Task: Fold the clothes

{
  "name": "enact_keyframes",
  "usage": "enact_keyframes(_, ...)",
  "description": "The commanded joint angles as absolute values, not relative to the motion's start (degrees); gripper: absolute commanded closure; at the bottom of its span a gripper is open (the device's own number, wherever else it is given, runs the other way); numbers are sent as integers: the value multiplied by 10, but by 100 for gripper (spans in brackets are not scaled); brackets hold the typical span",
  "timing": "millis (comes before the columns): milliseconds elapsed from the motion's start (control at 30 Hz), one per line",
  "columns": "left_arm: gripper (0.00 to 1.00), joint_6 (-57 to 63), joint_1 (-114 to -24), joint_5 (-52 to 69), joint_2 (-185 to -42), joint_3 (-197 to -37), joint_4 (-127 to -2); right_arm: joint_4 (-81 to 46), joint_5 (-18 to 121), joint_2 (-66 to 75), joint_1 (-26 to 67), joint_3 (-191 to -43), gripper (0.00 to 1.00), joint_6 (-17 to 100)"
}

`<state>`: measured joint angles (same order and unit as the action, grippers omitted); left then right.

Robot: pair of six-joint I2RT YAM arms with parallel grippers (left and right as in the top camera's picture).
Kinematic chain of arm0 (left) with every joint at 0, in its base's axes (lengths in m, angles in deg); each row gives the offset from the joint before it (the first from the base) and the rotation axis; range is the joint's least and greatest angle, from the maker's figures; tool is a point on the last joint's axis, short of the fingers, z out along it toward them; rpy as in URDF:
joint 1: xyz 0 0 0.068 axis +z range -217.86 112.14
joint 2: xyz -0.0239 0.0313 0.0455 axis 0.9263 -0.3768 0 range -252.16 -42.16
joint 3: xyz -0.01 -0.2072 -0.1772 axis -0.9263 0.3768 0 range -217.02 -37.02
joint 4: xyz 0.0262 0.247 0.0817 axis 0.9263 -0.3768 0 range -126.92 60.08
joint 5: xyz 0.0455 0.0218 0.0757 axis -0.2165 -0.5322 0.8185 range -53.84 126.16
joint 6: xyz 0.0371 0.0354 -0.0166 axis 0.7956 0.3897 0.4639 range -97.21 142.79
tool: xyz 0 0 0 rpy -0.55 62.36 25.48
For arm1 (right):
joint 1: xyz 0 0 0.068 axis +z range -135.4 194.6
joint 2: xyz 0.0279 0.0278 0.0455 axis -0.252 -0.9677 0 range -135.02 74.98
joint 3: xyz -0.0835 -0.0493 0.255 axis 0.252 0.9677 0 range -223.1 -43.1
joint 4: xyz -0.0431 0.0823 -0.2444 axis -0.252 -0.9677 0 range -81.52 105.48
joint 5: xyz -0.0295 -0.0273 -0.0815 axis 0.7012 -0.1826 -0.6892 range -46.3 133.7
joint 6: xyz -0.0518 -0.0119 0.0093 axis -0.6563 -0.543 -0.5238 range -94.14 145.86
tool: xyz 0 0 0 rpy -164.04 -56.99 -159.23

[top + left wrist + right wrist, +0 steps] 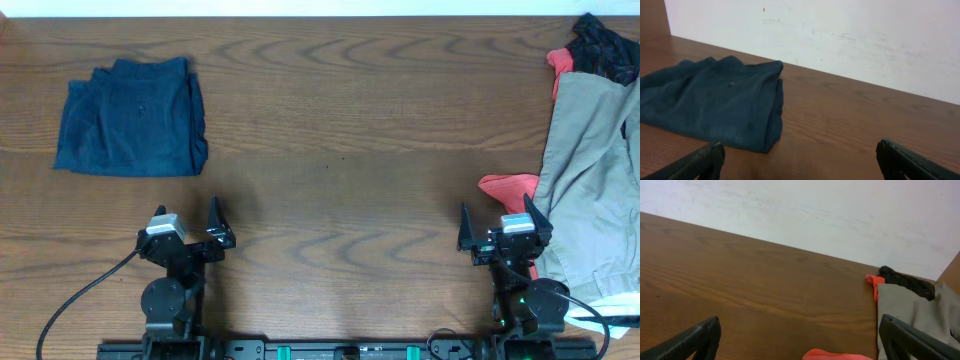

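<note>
The grey shorts' side edge (554, 229) is just beside the red piece sticking out from under them. Next, my right gripper closes on it there.
The grey shorts (590, 180) lie in a rumpled heap at the table's right edge, running from the back to the front. They also show at the right of the right wrist view (912, 312). My right gripper (503, 228) is open and empty just left of the shorts, near the front edge. In its own view (800, 340) it frames bare wood and a red cloth edge. My left gripper (187, 222) is open and empty at the front left, its fingers wide apart in the left wrist view (800, 160).
A folded dark navy garment (131, 116) lies at the back left, also in the left wrist view (715, 102). Black-and-red sports garments (598, 48) lie at the back right, and a red piece (508, 187) sticks out from under the shorts. Cables run along the front edge.
</note>
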<state>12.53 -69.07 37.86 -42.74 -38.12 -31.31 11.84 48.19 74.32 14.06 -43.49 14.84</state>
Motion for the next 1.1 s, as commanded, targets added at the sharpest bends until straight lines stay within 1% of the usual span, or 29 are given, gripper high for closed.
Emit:
enact_keyframes(0, 2, 129, -688, 388, -424, -372, -338, 116, 486, 747, 139, -434, 1, 142)
enact_keyframes(833, 2, 129, -688, 388, -424, -372, -337, 116, 486, 747, 139, -434, 1, 142)
enact_keyframes(1067, 2, 106, -688, 387, -424, -373, -327, 121, 486, 747, 139, -434, 1, 213)
